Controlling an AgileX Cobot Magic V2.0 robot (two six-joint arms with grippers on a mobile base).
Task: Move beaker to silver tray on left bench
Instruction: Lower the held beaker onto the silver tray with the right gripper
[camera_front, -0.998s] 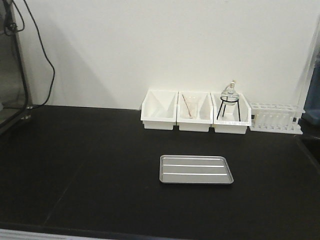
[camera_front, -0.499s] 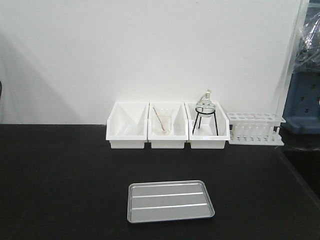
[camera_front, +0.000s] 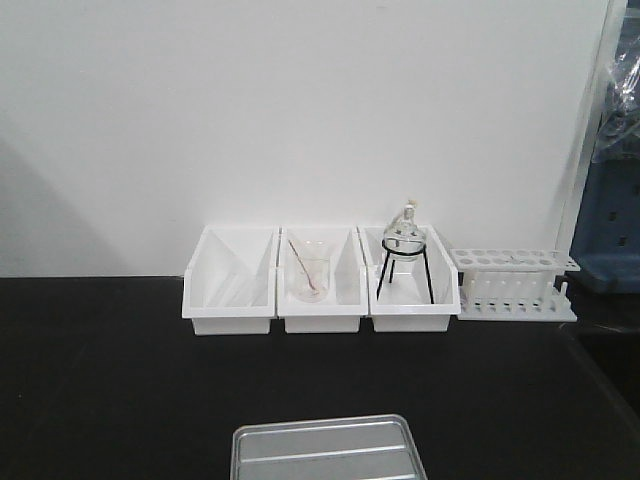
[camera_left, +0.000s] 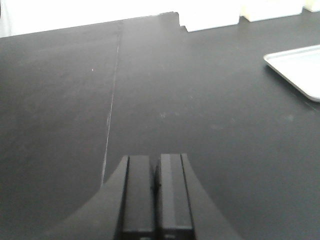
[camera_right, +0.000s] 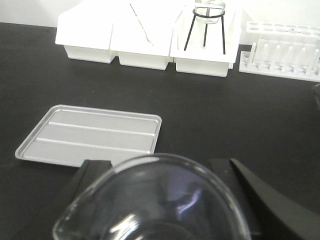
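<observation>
Next, my right gripper places the clear glass beaker down on the back part of the silver tray (camera_front: 344, 448) (camera_right: 115, 126), toward the white bins.
In the right wrist view my right gripper (camera_right: 155, 200) is shut on the clear glass beaker (camera_right: 150, 200), whose round rim fills the bottom of the frame between the two black fingers (camera_right: 250, 190). The silver tray (camera_right: 90, 135) lies flat on the black worktop just ahead and left of the beaker; it also shows at the bottom of the front view (camera_front: 328, 450) and as a corner in the left wrist view (camera_left: 297, 67). My left gripper (camera_left: 156, 195) is shut and empty, low over bare black bench (camera_left: 150, 90), left of the tray.
Three white bins (camera_front: 320, 280) stand against the white wall: the middle one holds a beaker with a rod (camera_front: 308, 270), the right one a flask on a black tripod (camera_front: 403, 255). A white test-tube rack (camera_front: 515, 285) stands right of them. Blue equipment (camera_front: 610, 230) is at far right.
The front view has moved closer to the bench: the bins look larger and the silver tray has slid down to the bottom edge of the frame.
</observation>
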